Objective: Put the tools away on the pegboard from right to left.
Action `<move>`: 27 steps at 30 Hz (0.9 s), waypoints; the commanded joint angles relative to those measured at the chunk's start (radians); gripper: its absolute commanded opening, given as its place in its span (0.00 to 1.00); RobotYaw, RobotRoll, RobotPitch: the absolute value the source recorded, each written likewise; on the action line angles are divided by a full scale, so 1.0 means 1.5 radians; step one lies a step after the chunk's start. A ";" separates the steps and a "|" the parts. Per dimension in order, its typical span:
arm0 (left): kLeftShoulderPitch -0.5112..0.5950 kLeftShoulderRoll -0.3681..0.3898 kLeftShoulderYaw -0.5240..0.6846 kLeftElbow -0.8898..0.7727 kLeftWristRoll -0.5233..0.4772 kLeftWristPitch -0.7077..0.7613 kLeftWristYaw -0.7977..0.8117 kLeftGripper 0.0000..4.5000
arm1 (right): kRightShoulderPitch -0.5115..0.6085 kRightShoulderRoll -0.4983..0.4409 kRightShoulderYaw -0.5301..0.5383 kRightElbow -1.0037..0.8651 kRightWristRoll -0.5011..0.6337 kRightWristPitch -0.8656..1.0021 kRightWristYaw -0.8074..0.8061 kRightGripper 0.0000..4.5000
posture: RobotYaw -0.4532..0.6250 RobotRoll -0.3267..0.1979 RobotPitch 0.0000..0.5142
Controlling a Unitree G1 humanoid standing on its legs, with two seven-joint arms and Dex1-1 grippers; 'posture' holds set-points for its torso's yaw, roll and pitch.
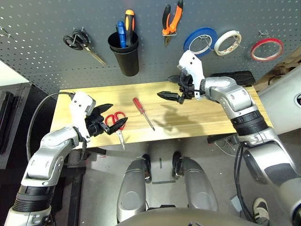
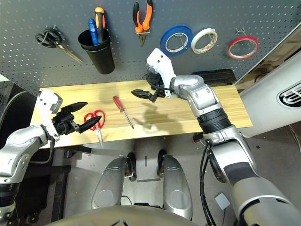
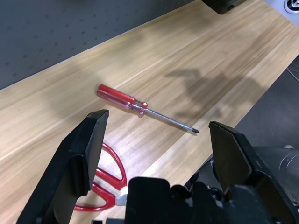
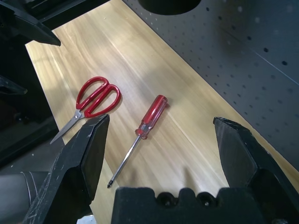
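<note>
Next, I move my left gripper to the red-handled screwdriver, beside the red-handled scissors, and close it on the lower half of the screwdriver's handle (image 1: 140,108) (image 3: 131,103).
On the pegboard (image 1: 47,19) the red tape ring (image 1: 266,49) hangs at the far right and the orange-and-black pliers (image 1: 171,21) hang near the middle. The red-handled screwdriver (image 1: 142,112) lies on the wooden table (image 1: 211,117), and the red-handled scissors (image 1: 116,123) lie to its left near the front edge. My left gripper (image 1: 119,113) hovers open well above the scissors' handles, holding nothing. My right gripper (image 1: 164,86) hangs open and empty above the table, to the right of the screwdriver. In the wrist views the screwdriver (image 3: 122,98) and scissors (image 4: 96,98) lie beyond the open fingers.
Black-handled scissors (image 1: 77,41) hang at the pegboard's left. A black cup (image 1: 124,52) beside them holds a blue and an orange-and-black handled tool. Blue tape (image 1: 200,41) and white tape (image 1: 227,42) hang between the pliers and the red ring. A black box (image 1: 240,75) sits at the table's back right.
</note>
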 commanded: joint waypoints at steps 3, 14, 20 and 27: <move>0.013 -0.007 0.005 -0.001 0.007 -0.001 0.004 1.00 | 0.014 0.009 0.009 0.007 -0.010 0.010 -0.006 0.99 | 0.49 0.62 0.41; -0.042 -0.065 -0.032 0.031 0.032 0.049 0.073 1.00 | 0.027 -0.018 0.015 -0.002 -0.015 -0.006 0.035 0.99 | 0.48 0.62 0.43; -0.117 -0.109 -0.082 0.083 0.089 0.113 0.146 1.00 | 0.039 -0.052 0.015 -0.026 -0.002 -0.011 0.089 0.99 | 0.46 0.62 0.43; -0.192 -0.165 -0.115 0.167 0.114 0.217 0.201 1.00 | 0.077 -0.104 0.011 -0.043 -0.001 -0.055 0.151 0.99 | 0.44 0.62 0.45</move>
